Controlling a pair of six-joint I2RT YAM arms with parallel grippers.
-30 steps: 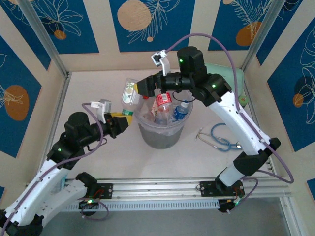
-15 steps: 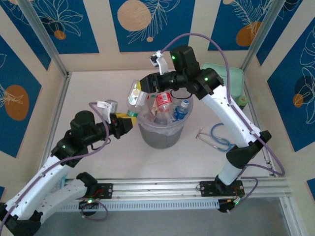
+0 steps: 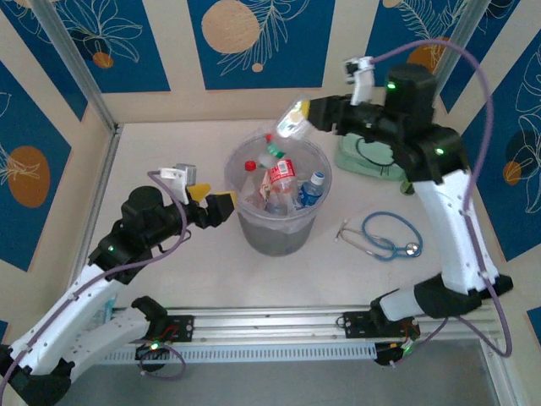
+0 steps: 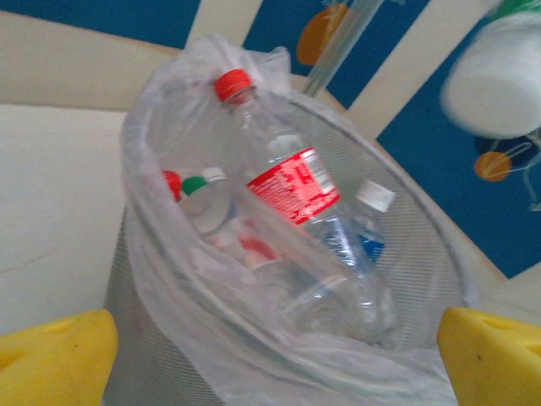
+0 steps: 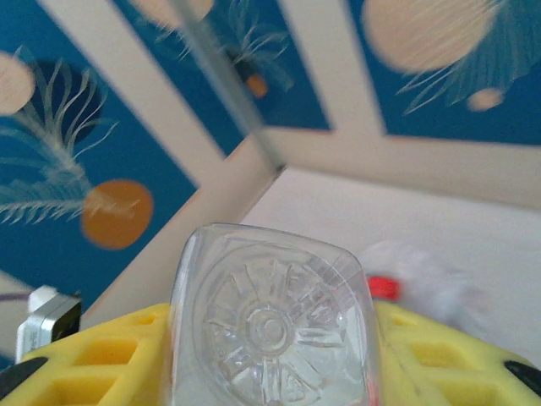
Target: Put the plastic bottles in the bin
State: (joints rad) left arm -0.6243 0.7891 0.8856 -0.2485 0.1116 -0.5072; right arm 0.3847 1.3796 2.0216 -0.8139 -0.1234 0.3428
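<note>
My right gripper needs to let go of the clear bottle between the red-labelled bottle and the bin's side [image 3: 299, 167] facing the mint green case.
The bin [image 3: 245, 222], grey with a crinkly clear bag, stands mid-table and holds several plastic bottles, among them a red-labelled one [image 3: 281, 173] and a blue-labelled one [image 3: 311, 191]. My right gripper [image 3: 309, 117] hangs above the bin's far rim, shut on a clear bottle [image 3: 293, 123]. The right wrist view looks onto that bottle's base [image 5: 272, 326] between the yellow fingers [image 5: 93, 364]. My left gripper [image 3: 215, 201] is open beside the bin's left wall. In the left wrist view its yellow fingertips [image 4: 55, 359] flank the bin's rim [image 4: 279, 355], with the red-labelled bottle [image 4: 292, 186] inside.
A mint green case [image 3: 372, 159] lies at the back right, partly behind the right arm. A blue stethoscope [image 3: 385, 238] lies right of the bin. Patterned walls and metal posts close in the table on three sides.
My right gripper shut on the clear bottle at the bin's left rim, then swung it up and right above the far rim. My left gripper opened; the green-capped item has left its jaws.
</note>
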